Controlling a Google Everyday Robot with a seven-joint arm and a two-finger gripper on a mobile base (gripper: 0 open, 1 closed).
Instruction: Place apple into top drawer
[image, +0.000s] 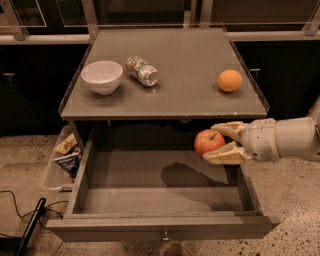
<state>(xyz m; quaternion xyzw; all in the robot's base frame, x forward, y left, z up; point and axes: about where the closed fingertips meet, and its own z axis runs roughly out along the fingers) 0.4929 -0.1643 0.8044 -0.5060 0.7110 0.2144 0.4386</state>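
I need to release the red apple from my gripper on the grey bottom near the middle of the top drawer (179, 172).
The red apple (208, 141) with yellowish patches and a dark stem is held in my gripper (220, 142), whose cream fingers (224, 154) close on it from the right. It hangs above the right side of the open top drawer (150, 200), just below the cabinet top's front edge. The drawer is pulled out wide, its grey inside bare, with a small metal knob (165, 234) on the front panel. My white arm (285, 140) comes in from the right.
On the grey cabinet top (165, 95) stand a white bowl (102, 76), a tipped can (142, 71) and an orange fruit (229, 80). A clear bin with snack bags (65, 157) sits on the floor at left. A black cable (22, 225) lies at bottom left.
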